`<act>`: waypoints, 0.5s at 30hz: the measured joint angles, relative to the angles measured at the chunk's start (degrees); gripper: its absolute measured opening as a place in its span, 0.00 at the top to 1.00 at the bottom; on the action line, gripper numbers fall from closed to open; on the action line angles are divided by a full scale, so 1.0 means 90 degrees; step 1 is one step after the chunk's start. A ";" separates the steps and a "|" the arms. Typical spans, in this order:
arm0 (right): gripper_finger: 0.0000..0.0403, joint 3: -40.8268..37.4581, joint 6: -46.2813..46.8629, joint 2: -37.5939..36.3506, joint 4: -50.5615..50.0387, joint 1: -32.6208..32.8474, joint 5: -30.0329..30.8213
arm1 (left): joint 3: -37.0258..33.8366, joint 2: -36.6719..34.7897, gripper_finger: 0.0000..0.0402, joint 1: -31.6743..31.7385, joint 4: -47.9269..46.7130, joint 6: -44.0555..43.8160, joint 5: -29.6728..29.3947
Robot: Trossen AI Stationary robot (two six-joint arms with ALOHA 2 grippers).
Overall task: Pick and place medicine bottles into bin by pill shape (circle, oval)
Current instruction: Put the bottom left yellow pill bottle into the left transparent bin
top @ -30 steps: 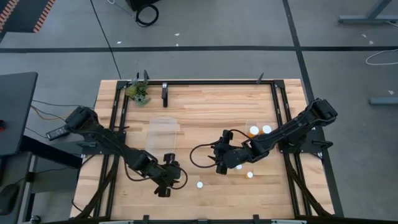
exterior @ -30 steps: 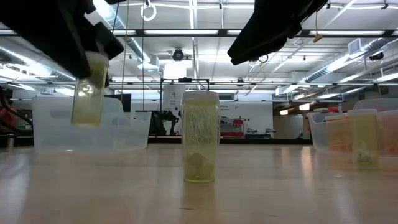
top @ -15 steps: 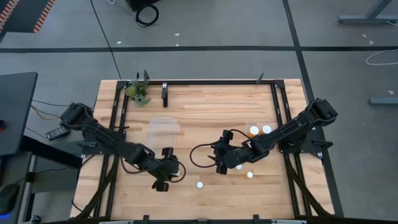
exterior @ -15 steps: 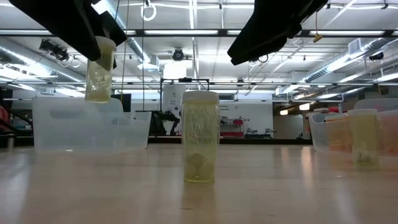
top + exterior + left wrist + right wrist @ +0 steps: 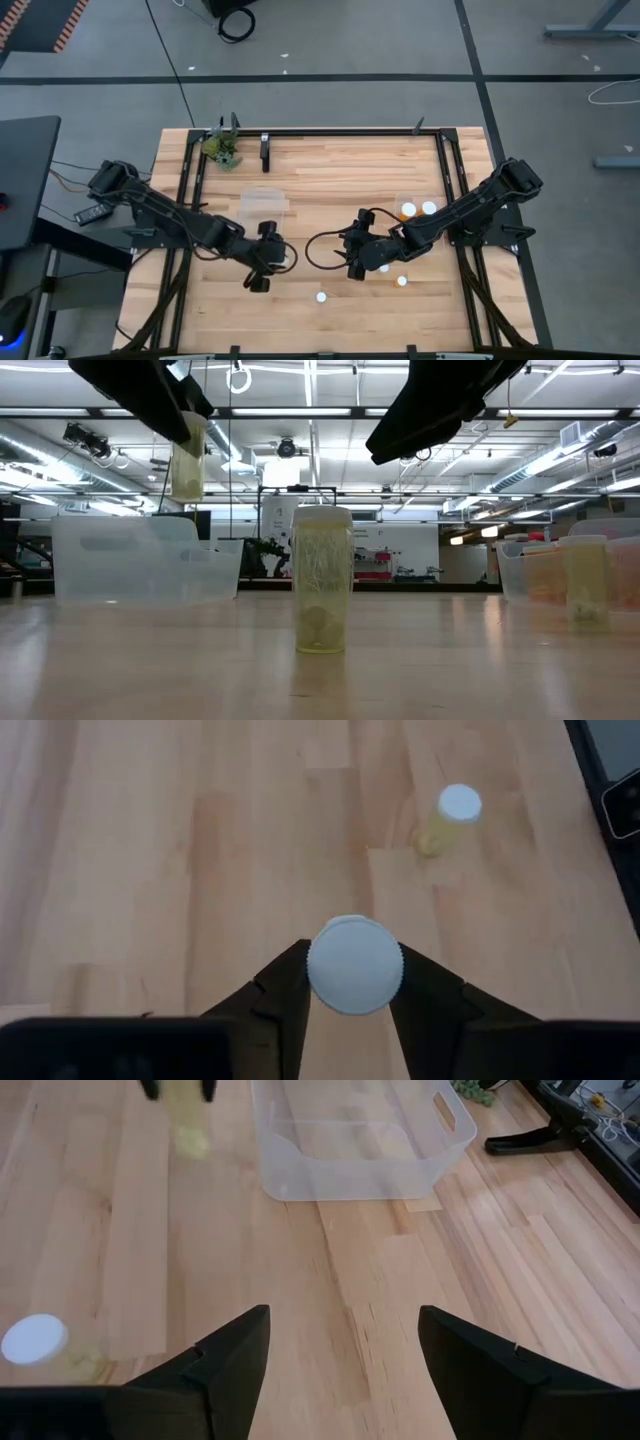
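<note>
My left gripper has the medicine bottle, held high above the table near the bin. I should let go of it in the far inner corner of the empty clear bin (image 5: 274, 198).
My left gripper (image 5: 266, 256) is shut on a medicine bottle with a white cap (image 5: 354, 964) and a pale yellowish body (image 5: 187, 458), held high above the table near the clear bin (image 5: 265, 210). A second bottle (image 5: 322, 582) stands upright on the table; it also shows in the high view (image 5: 321, 296) and the left wrist view (image 5: 452, 815). A third bottle (image 5: 402, 281) stands farther right. My right gripper (image 5: 345, 1350) is open and empty above the table's middle (image 5: 355, 258). My left gripper pinches the bottle at its white cap's rim (image 5: 318, 970) between its two fingers, one on each side. The fingers come from above, pointing down. The bottle hangs upright below them (image 5: 187, 470), lifted clear of the table.
A clear bin (image 5: 140, 565) stands at the left middle of the table, also in the right wrist view (image 5: 360, 1140). A second clear bin (image 5: 560, 575) at the right holds bottles (image 5: 408, 210). A small plant (image 5: 222, 148) stands at the far left.
My left gripper has risen and gone toward the table's far edge, toward the left clear bin, carrying the bottle. The bottle stays lifted clear and hangs higher than before. My right gripper has kept still.
</note>
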 joint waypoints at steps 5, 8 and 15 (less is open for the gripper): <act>0.35 0.0000 0.0005 0.0000 0.0000 -0.0001 0.0000 | 0.0000 -0.0201 0.68 0.0287 -0.0227 0.0221 -0.0001; 0.35 0.0000 0.0000 0.0000 0.0000 0.0000 0.0000 | 0.0000 -0.0279 0.69 0.0495 -0.0310 0.0378 -0.0049; 0.35 0.0000 0.0000 0.0000 0.0000 0.0000 0.0000 | 0.0000 -0.0273 0.68 0.0921 -0.0525 0.0729 -0.0073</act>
